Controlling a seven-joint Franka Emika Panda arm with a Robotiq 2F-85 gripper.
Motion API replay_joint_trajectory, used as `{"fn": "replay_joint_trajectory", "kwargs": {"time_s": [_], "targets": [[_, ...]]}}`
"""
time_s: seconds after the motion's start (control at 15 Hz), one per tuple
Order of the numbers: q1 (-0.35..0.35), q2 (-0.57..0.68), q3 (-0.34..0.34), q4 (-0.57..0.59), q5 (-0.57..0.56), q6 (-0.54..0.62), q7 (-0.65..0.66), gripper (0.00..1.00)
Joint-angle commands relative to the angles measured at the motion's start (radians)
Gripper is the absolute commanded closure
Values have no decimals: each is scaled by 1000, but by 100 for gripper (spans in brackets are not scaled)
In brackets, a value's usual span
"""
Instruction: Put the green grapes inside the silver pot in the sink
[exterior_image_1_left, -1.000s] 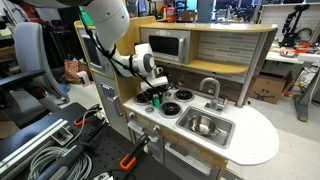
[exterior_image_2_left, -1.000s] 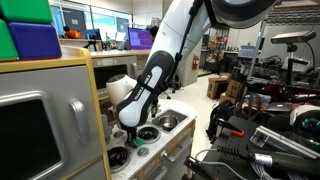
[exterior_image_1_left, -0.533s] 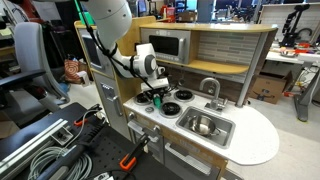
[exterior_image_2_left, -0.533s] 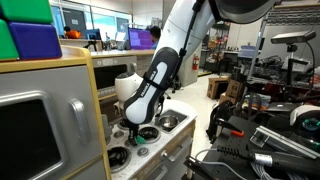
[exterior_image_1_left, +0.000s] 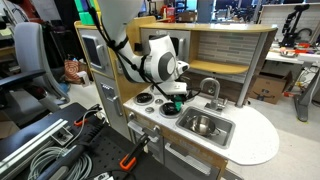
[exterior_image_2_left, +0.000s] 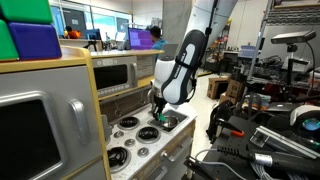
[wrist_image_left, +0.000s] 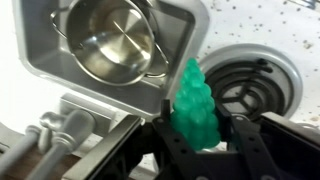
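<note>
My gripper is going to let go of the green grapes near the middle of the silver pot's bottom (exterior_image_1_left: 202, 128) (wrist_image_left: 115, 38), in the sink.
My gripper (wrist_image_left: 196, 128) is shut on the green grapes (wrist_image_left: 194, 104), a bright green bunch between the two black fingers. The silver pot (wrist_image_left: 115, 40) sits in the sink (wrist_image_left: 55, 68), up and left of the grapes in the wrist view. In an exterior view the gripper (exterior_image_1_left: 174, 88) holds the grapes (exterior_image_1_left: 171, 105) over the stove side, just left of the sink with the pot (exterior_image_1_left: 203, 125). In the other exterior view the gripper (exterior_image_2_left: 158, 108) hangs above the counter, with the grapes (exterior_image_2_left: 155, 117) near the pot (exterior_image_2_left: 170, 121).
A black stove burner (wrist_image_left: 245, 82) lies right of the grapes. The faucet (exterior_image_1_left: 210, 88) stands behind the sink, and its handles (wrist_image_left: 60, 135) show at lower left. Several burners (exterior_image_1_left: 147, 99) and a microwave (exterior_image_1_left: 163, 43) are on the toy kitchen.
The arm has lifted from the burners and swung toward the sink, carrying the green grapes with it.
</note>
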Motion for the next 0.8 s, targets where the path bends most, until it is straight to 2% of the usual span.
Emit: {"fn": "replay_joint_trajectory", "kwargs": {"time_s": [0.0,0.2,0.4,0.6,0.73], "targets": [[-12,-52,-66,-64,82,29,70,83],[13,30,-154,71,141,-86,142,83],[38,117,-218,222,150,-227,227,83],[51,194,-243,367,122,-385,288,83],[43,242,-231,466,109,-491,301,83]]}}
